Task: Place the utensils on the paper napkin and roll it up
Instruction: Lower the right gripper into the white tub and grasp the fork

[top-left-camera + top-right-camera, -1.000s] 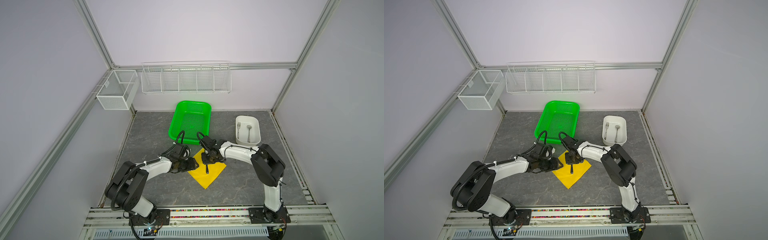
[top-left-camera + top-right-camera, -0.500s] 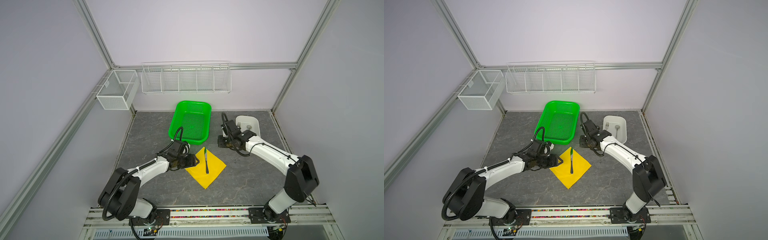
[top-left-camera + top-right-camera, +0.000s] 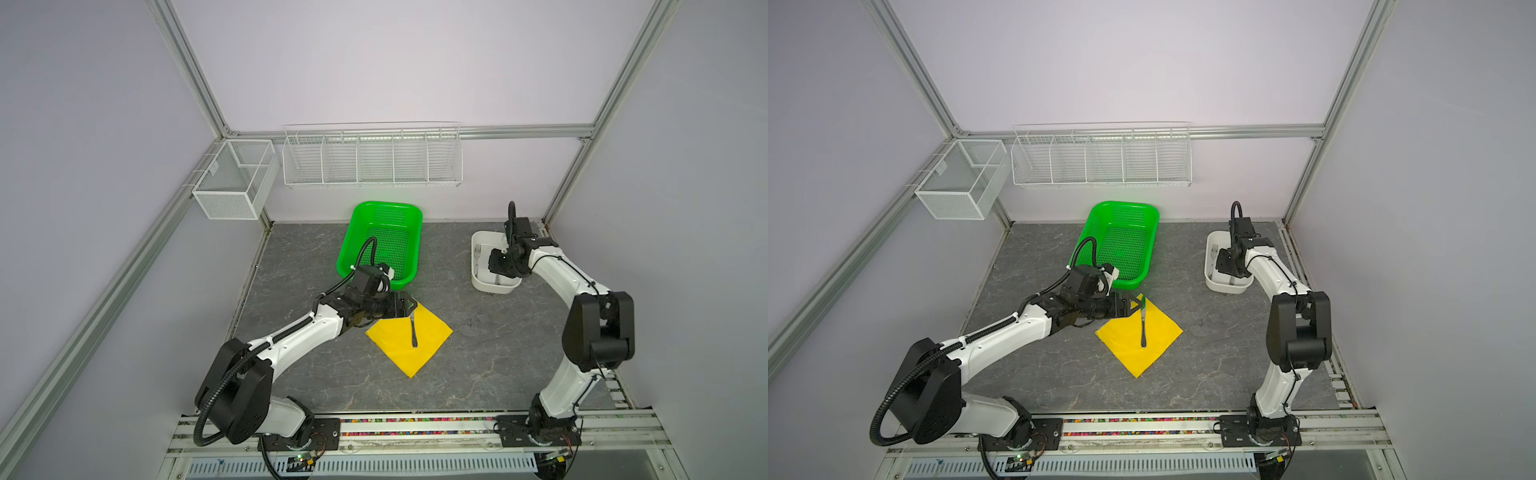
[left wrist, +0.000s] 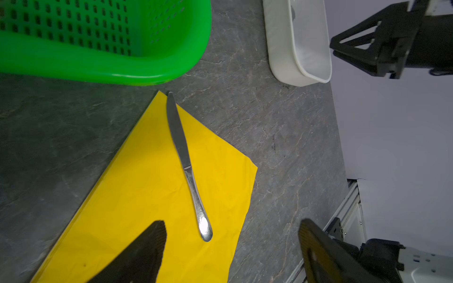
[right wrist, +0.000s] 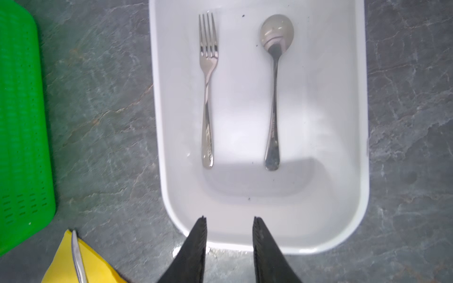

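Note:
I will next move my right gripper to the fork in the white tub and close it on the fork's upper handle (image 3: 476, 260) (image 5: 206, 89), just below its tines.
The yellow paper napkin (image 3: 409, 345) (image 3: 1140, 336) lies as a diamond in the middle of the table. A silver knife (image 3: 413, 332) (image 3: 1143, 330) (image 4: 186, 166) rests on it, tip at the far corner. My left gripper (image 3: 408, 305) (image 3: 1136, 305) (image 4: 230, 221) hovers open and wide over the napkin's (image 4: 147, 196) far-left edge, holding nothing. A fork (image 5: 207, 93) (image 3: 477, 251) and a spoon (image 5: 274, 98) lie side by side in a white tub (image 5: 157, 122) (image 3: 478, 282). My right gripper (image 5: 229, 218) (image 3: 498, 266) (image 3: 1227, 264) hangs open over the tub's near rim, empty.
A green perforated basket (image 3: 384, 241) (image 3: 1121, 241) (image 4: 98, 71) stands just behind the napkin, close to my left wrist. White wire racks (image 3: 372, 156) hang on the back wall. The tub (image 3: 1210, 278) sits at the far right near the frame post.
My right arm has left the knife on the napkin and swung right to above the white tub. My left gripper has opened wider by the napkin's corner.

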